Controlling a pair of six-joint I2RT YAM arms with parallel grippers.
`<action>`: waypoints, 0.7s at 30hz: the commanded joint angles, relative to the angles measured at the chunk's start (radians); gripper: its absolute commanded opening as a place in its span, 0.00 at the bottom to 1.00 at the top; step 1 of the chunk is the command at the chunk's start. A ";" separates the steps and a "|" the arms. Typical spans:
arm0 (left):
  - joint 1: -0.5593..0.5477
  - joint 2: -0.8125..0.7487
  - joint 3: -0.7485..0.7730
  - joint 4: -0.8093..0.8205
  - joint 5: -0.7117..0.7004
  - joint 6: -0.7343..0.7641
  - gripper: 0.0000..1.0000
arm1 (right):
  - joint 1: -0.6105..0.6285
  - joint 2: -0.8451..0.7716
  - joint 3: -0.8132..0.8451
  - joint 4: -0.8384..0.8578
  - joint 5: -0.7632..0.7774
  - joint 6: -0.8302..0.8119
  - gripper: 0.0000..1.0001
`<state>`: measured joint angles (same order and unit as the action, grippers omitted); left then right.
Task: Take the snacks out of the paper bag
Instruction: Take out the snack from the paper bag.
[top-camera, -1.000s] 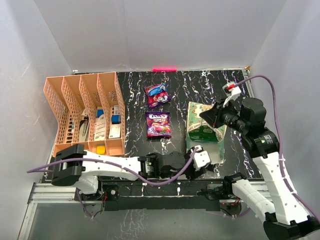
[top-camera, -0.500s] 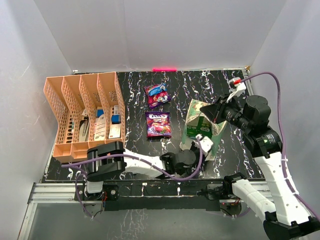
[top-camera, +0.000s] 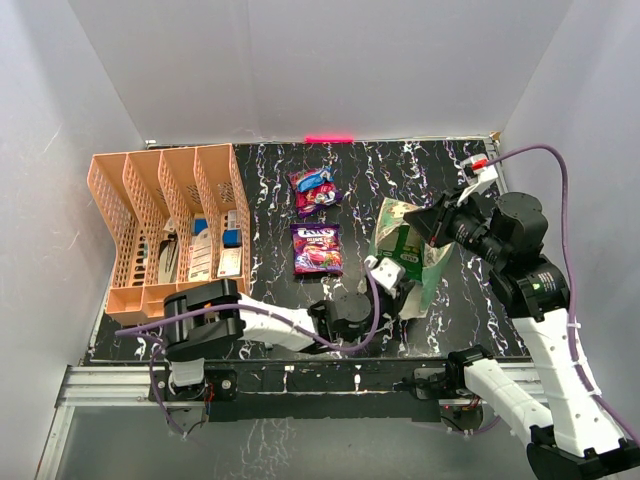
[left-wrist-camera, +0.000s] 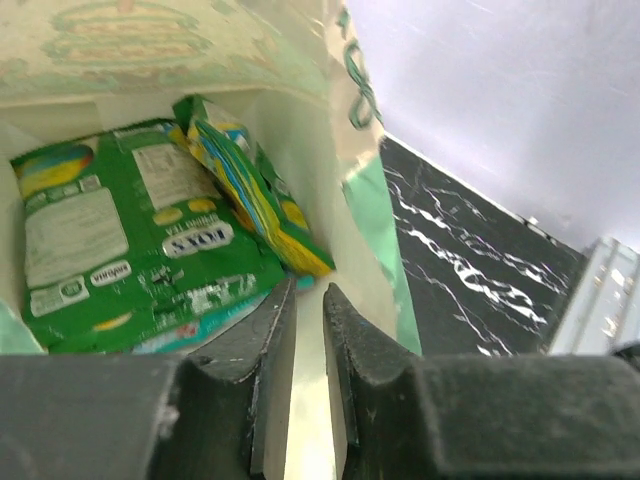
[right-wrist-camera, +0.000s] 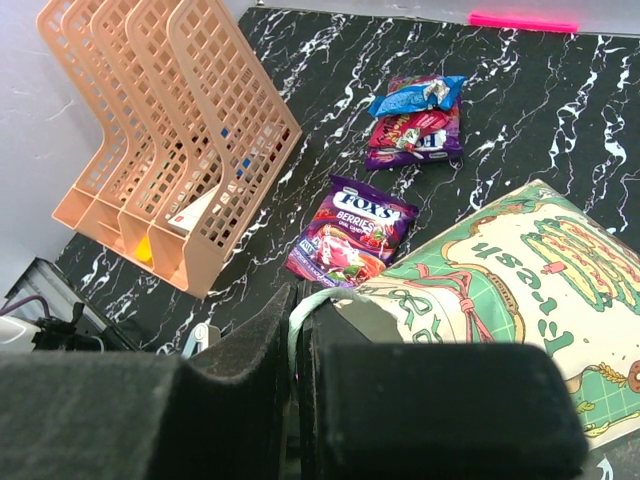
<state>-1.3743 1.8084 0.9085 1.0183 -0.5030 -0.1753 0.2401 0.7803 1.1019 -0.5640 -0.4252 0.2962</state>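
Note:
Next, I open my left gripper's fingers, which are nearly shut short of the yellow-green packet's near end, and reach deeper to grip its middle (left-wrist-camera: 246, 190).
The cream paper bag (top-camera: 400, 250) with green print lies on its side at the right, mouth toward the arms. My right gripper (top-camera: 432, 228) is shut on the rim of its mouth (right-wrist-camera: 312, 303) and holds the upper edge up; the printed side shows in the right wrist view (right-wrist-camera: 520, 270). My left gripper (top-camera: 392, 282) is at the bag's mouth. In the left wrist view its jaws (left-wrist-camera: 308, 292) stand slightly apart and empty, just short of a green packet (left-wrist-camera: 120, 240) and a yellow-green packet (left-wrist-camera: 250, 190) inside the bag (left-wrist-camera: 140, 40). A purple packet (top-camera: 317, 249) and a red-and-blue pair (top-camera: 314, 190) lie on the table.
An orange slotted tray (top-camera: 170, 225) with small items stands at the left, also in the right wrist view (right-wrist-camera: 170, 130). The black marbled tabletop (top-camera: 470, 300) ends at white walls. A pink strip (top-camera: 330, 138) marks the far edge.
My left arm has moved farther in to the bag's mouth. My right gripper has lifted the bag's upper edge, opening the mouth wider.

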 joint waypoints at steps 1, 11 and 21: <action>0.042 0.072 0.099 0.075 -0.065 -0.045 0.14 | 0.001 -0.016 0.090 0.083 -0.022 0.027 0.07; 0.075 0.266 0.318 0.096 -0.055 -0.052 0.15 | 0.002 -0.013 0.111 0.075 -0.031 0.028 0.07; 0.091 0.375 0.456 0.011 -0.167 -0.071 0.56 | 0.001 -0.016 0.123 0.062 -0.031 0.021 0.07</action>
<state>-1.2926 2.1689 1.3071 1.0531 -0.5652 -0.2241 0.2401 0.7807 1.1500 -0.5797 -0.4366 0.3092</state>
